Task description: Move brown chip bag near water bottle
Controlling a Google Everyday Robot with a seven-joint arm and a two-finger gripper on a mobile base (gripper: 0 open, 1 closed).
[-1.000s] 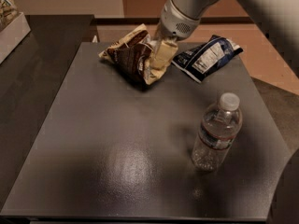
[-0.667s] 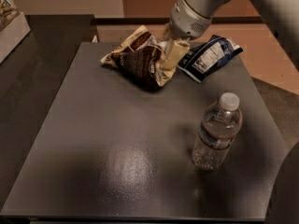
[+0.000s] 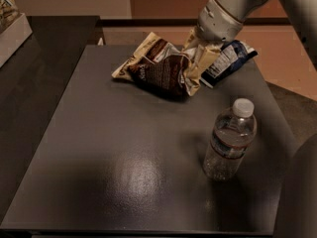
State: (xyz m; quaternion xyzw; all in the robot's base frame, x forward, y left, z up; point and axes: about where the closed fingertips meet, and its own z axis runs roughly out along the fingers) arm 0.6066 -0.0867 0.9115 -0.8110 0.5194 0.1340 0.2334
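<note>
Next, my gripper lets go of the brown chip bag on the dark table (image 3: pixel 180 95) close behind the water bottle.
The brown chip bag (image 3: pixel 161 69) is crinkled, dark brown with cream edges, and sits at the far middle of the dark table (image 3: pixel 99 162). My gripper (image 3: pixel 200 53) comes down from the upper right and is shut on the bag's right edge. The water bottle (image 3: pixel 230 140) stands upright at the front right, clear with a white cap, well apart from the bag.
A smaller dark blue bag (image 3: pixel 229 57) lies just right of the gripper, partly behind it. A white box (image 3: pixel 10 26) sits on the dark surface to the far left. The table's right edge runs close to the bottle.
The gripper has moved right with the brown chip bag, pulling it toward the blue bag. The bottle has not moved.
</note>
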